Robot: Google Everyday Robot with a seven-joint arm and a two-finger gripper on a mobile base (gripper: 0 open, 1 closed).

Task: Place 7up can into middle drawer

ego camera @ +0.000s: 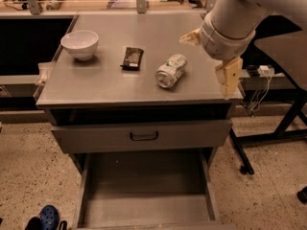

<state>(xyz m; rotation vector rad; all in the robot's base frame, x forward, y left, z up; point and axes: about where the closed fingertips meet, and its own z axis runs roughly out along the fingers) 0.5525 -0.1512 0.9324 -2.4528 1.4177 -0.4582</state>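
Next, my gripper will go to the 7up can on the grey cabinet top and close around the middle of the 7up can's body (171,70).
The 7up can (171,71), dented silver-white with green marks, lies on its side on the grey cabinet top (96,83), right of centre. My gripper (210,56) hangs over the top's right edge, just right of the can and apart from it. Its cream fingers (229,76) are spread wide with nothing between them. The middle drawer (144,195) is pulled out low at the front. It is a shallow grey tray with a bare floor.
A white bowl (80,43) stands at the top's left. A dark candy-bar wrapper (132,57) lies left of the can. A shut drawer front with a dark handle (144,135) sits above the open drawer. A blue shoe (48,217) is on the floor at left, and black table legs (240,152) at right.
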